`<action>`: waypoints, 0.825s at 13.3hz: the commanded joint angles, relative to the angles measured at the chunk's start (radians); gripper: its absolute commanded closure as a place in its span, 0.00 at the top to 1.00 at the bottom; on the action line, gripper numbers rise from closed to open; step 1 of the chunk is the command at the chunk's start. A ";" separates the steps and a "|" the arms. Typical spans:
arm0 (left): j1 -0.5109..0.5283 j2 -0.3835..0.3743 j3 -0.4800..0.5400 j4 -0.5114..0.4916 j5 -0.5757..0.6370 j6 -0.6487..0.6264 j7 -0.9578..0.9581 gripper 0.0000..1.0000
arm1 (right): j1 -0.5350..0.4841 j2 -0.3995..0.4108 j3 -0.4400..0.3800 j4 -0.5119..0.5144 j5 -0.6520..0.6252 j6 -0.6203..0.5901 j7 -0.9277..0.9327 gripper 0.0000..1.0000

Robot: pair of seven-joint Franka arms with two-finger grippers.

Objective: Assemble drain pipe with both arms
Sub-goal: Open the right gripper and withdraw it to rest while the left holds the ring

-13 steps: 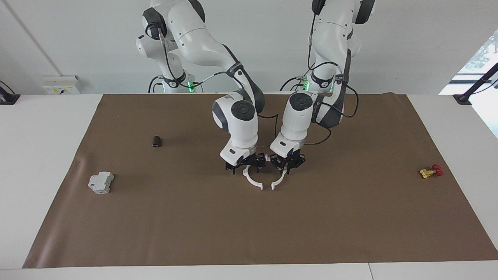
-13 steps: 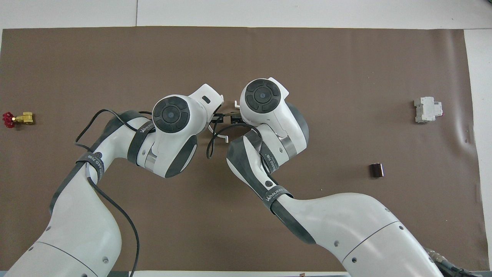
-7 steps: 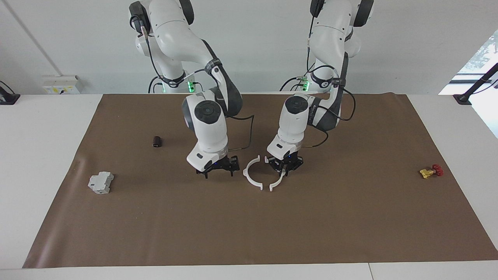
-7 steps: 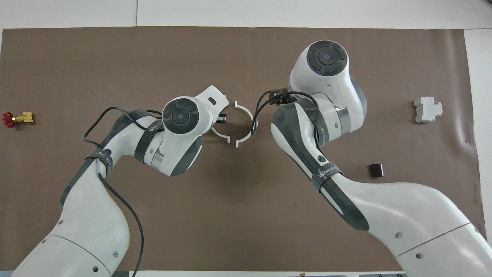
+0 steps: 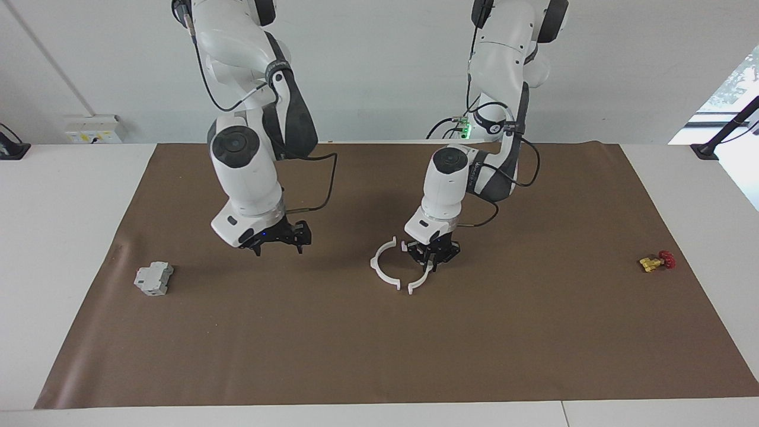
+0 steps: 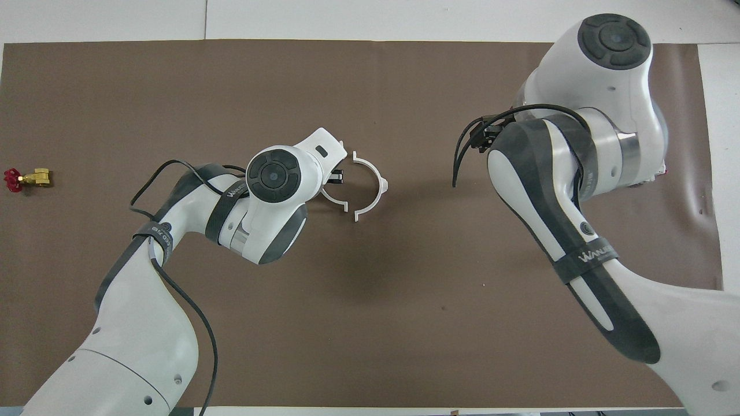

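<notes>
Next, my left gripper releases its white half-ring on the brown mat (image 6: 336,184) against the open side of the free half-ring.
The ring clamp is two white half-rings on the brown mat (image 5: 533,332). One half-ring (image 5: 373,265) lies free on the mat; it also shows in the overhead view (image 6: 383,185). My left gripper (image 5: 431,256) is low at the mat and shut on the other half-ring (image 5: 422,276), which also shows in the overhead view (image 6: 334,202). The open sides of the halves face each other, with a small gap between their end tabs. My right gripper (image 5: 278,243) is open and empty, raised over the mat toward the right arm's end. Its own arm partly hides it in the overhead view.
A grey blocky part (image 5: 154,279) lies on the mat at the right arm's end. A small brass valve with a red handle (image 5: 655,261) lies at the left arm's end and also shows in the overhead view (image 6: 26,179).
My right gripper let go of its half-ring, which now lies on the mat, then rose and swung away toward the right arm's end. My left gripper stays on its half-ring.
</notes>
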 commanded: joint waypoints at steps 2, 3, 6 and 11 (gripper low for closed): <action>-0.028 0.010 0.014 -0.008 0.025 0.016 -0.024 0.00 | -0.088 -0.102 0.012 -0.018 0.009 -0.125 -0.104 1.00; -0.034 0.008 0.014 -0.013 0.023 0.016 -0.024 0.00 | -0.109 -0.125 0.012 -0.018 0.007 -0.156 -0.121 1.00; -0.039 0.008 0.016 -0.013 0.023 0.013 -0.024 0.00 | -0.157 -0.226 0.009 -0.013 0.007 -0.263 -0.135 1.00; -0.040 0.007 0.014 -0.013 0.025 0.007 -0.024 0.00 | -0.183 -0.325 -0.023 -0.092 0.009 -0.328 -0.202 1.00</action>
